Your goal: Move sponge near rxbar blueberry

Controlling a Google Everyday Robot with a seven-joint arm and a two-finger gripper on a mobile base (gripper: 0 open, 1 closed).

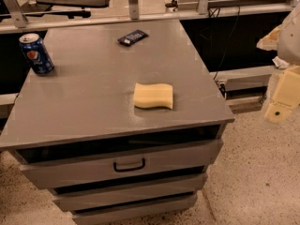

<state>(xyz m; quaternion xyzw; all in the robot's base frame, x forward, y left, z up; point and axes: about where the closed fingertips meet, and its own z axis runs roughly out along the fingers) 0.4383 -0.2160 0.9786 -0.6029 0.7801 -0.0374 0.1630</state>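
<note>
I will next close my gripper on the end of the pale yellow sponge [165, 95] that is lying farthest away from the blue Pepsi can.
The pale yellow sponge [153, 96] lies flat on the grey cabinet top [93, 83], toward its front right. The dark rxbar blueberry [132, 37] lies flat near the far edge of the top, well behind the sponge. My cream gripper [282, 97] hangs at the right edge of the view, off the cabinet, to the right of the sponge and over the floor. It holds nothing that I can see.
A blue Pepsi can [36, 54] stands upright at the far left of the top. The cabinet has several drawers [129, 164] in front. A rail [140, 18] and dark desks run behind it. Speckled floor [262, 172] lies to the right.
</note>
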